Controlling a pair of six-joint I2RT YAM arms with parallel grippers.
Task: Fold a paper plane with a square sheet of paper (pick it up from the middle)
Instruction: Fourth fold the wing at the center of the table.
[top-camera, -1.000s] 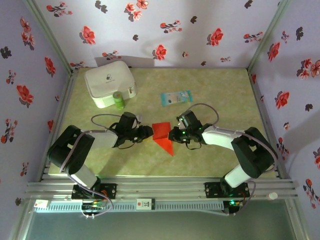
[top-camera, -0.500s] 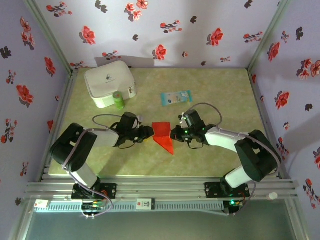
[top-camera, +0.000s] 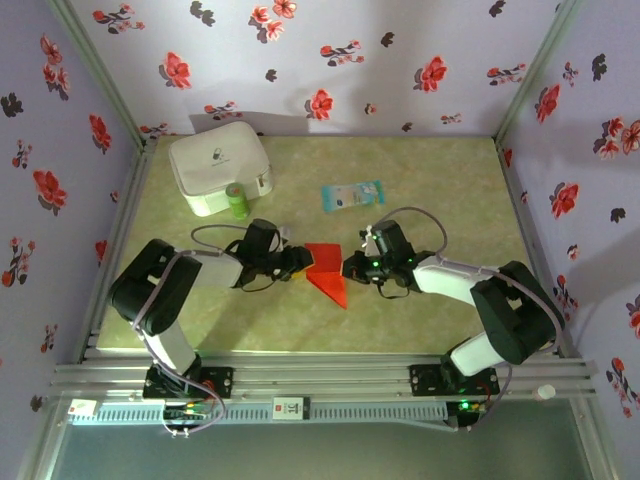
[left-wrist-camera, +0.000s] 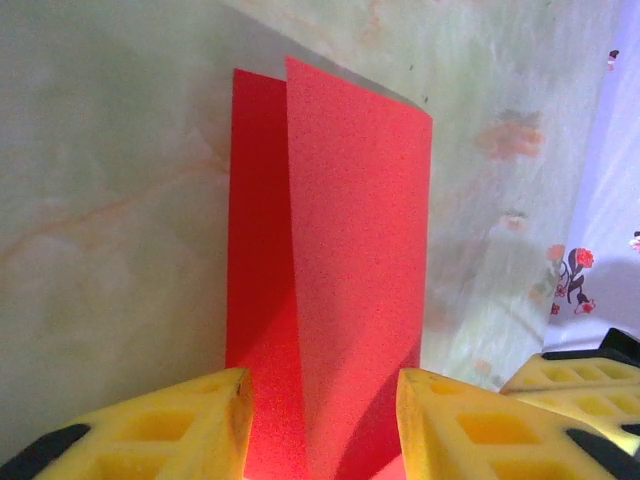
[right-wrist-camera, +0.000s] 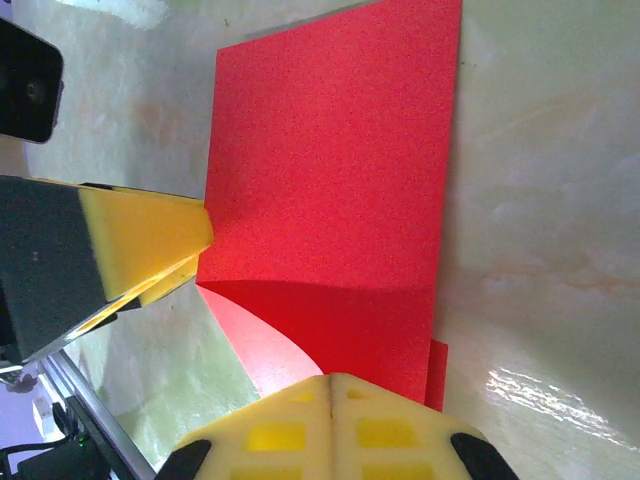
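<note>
Next, my right gripper opens and pinches the fold at the sheet's near end (top-camera: 342, 299), as it holds the sheet's side edge while the sheet's sharp tip splays at an angle.
The square sheet of paper (top-camera: 325, 268) is bright red and folded, lying mid-table with a sharp tip pointing toward the near edge. My left gripper (top-camera: 299, 262) is at its left edge, open. In the left wrist view its yellow fingers (left-wrist-camera: 180, 425) stand apart with the red sheet (left-wrist-camera: 350, 230) between them, one panel raised along a crease. My right gripper (top-camera: 349, 268) is at the sheet's right edge, shut. In the right wrist view its closed tips (right-wrist-camera: 330, 385) rest against a curled flap of the paper (right-wrist-camera: 330, 180). The left gripper's fingers (right-wrist-camera: 150, 235) show at the left side.
A white boxy case (top-camera: 218, 165) stands at the back left with a small green bottle (top-camera: 237, 200) in front of it. A pale blue packet (top-camera: 351, 194) lies behind the paper. Flowered walls close in the table on three sides.
The left gripper has slid right until its fingers straddle the paper's left edge. The right gripper has closed fully and shifted slightly at the right edge.
</note>
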